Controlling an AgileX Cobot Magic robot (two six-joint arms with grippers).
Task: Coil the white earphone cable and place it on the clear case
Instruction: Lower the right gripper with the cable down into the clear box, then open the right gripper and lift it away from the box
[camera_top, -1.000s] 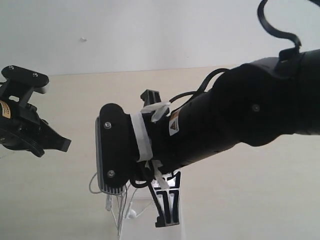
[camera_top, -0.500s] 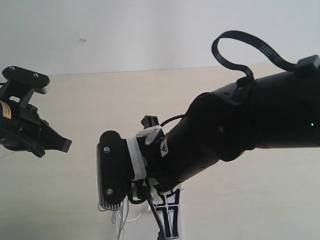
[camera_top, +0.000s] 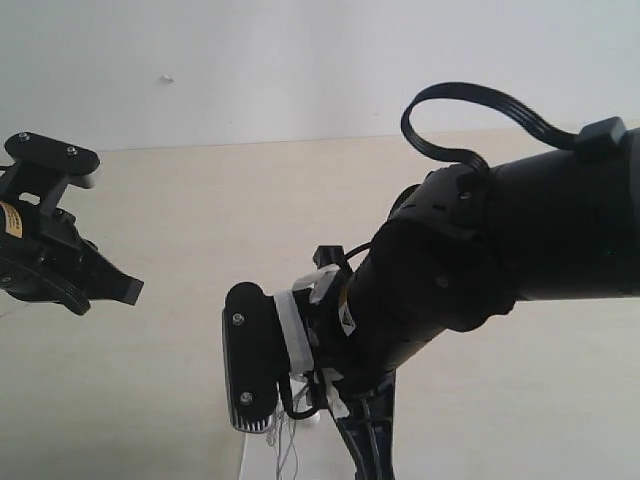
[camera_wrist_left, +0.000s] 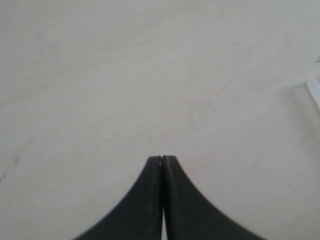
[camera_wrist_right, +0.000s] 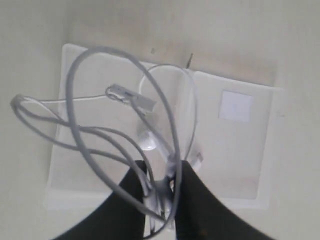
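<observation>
My right gripper is holding the white earphone cable and will let it go on the clear case (camera_top: 290, 413) (camera_wrist_right: 159, 129) next to the earbud, away from the white sticker.
In the right wrist view the clear case (camera_wrist_right: 227, 150) lies flat on the table, its white square sticker (camera_wrist_right: 236, 106) near one end. The white earphone cable (camera_wrist_right: 75, 85) hangs in several loose loops over the case, and an earbud (camera_wrist_right: 148, 143) rests on the lid. My right gripper (camera_wrist_right: 162, 172) is shut on the gathered strands just above the case. In the exterior view the right gripper (camera_top: 365, 458) is low at the bottom edge, with cable (camera_top: 286, 452) and case (camera_top: 256, 468) partly hidden. My left gripper (camera_wrist_left: 163, 159) is shut on nothing and held off at the far left (camera_top: 105, 285).
The table (camera_top: 180, 200) is pale wood with a white wall behind it. The bulky right arm (camera_top: 470, 260) fills the middle and right of the exterior view. A corner of the case (camera_wrist_left: 315, 90) shows at the left wrist view's edge.
The right arm has lowered and shifted right in the exterior view, carrying the cable down towards the case. The left arm has not moved.
</observation>
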